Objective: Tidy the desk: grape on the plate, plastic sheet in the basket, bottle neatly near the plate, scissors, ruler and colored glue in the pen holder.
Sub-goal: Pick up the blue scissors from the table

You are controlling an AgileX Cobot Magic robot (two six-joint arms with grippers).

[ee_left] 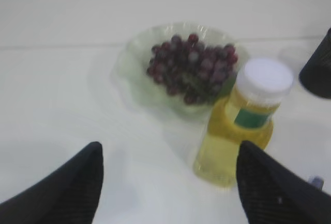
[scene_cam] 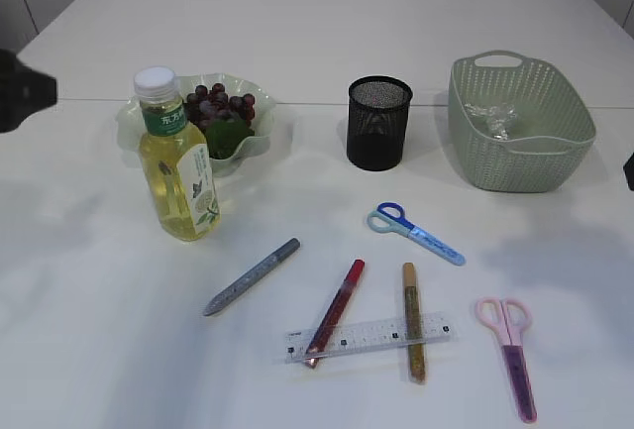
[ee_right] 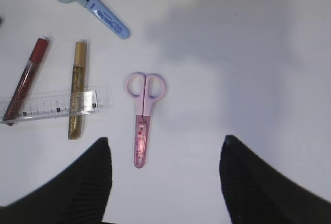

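My right gripper is going to close on the lower handles (scene_cam: 402, 228) of the blue scissors, in between the finger loops and the blade cover of the scissors.
Dark grapes (scene_cam: 220, 104) lie on the pale green plate (scene_cam: 265, 132), and the yellow bottle (scene_cam: 178, 166) stands upright just in front of it. The black mesh pen holder (scene_cam: 378, 122) stands mid-table. Crumpled plastic sheet (scene_cam: 492, 117) lies in the green basket (scene_cam: 520, 157). On the table lie blue scissors (scene_cam: 414, 232), pink scissors (scene_cam: 512, 350), a clear ruler (scene_cam: 369, 337) and silver (scene_cam: 253, 275), red (scene_cam: 335, 312) and gold (scene_cam: 412, 320) glue sticks. My left gripper (ee_left: 169, 149) hovers open above the table, short of the bottle (ee_left: 235, 125). My right gripper (ee_right: 165, 141) hangs open just right of the pink scissors (ee_right: 143, 115).
The red and gold glue sticks cross the ruler (ee_right: 49, 105). A dark part of the left arm (scene_cam: 20, 92) shows at the left edge of the exterior view. White tabletop stretches behind the plate and basket.
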